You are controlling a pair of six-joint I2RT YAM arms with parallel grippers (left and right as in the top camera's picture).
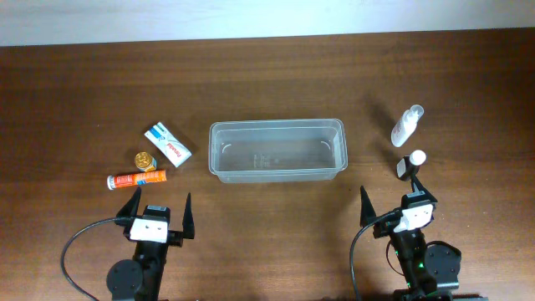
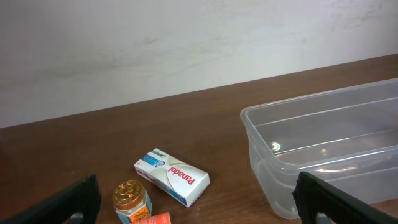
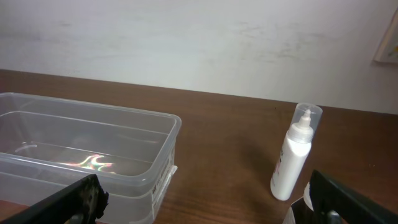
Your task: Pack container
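The robot's right gripper needs to next move to the upper body [image 1: 408, 121] [image 3: 295, 147] of the white spray bottle, just below the bottle's clear cap, and close there.
The container [image 1: 276, 124], a clear plastic tub with nothing in it, lies mid-table. In the left wrist view the container [image 2: 267, 112] shows on the right, and in the right wrist view the container [image 3: 93, 112] shows on the left. My left gripper [image 1: 160, 201] hangs open near the front edge, below a white Panadol box [image 1: 166, 144], a gold-lidded jar [image 1: 145, 159] and an orange tube [image 1: 137, 179]. My right gripper [image 1: 389, 194] is open too, just below a small dark bottle with a white cap [image 1: 410, 164]. A white spray bottle [image 1: 407, 126] stands behind it. Neither gripper holds anything.
From the left wrist, the Panadol box [image 2: 172, 177], the jar [image 2: 130, 198] and the tip of the orange tube [image 2: 155, 218] lie between the open fingers [image 2: 62, 205]. From the right wrist, the spray bottle [image 3: 293, 163] stands upright by the right finger [image 3: 348, 199]. A pale wall runs behind the table.
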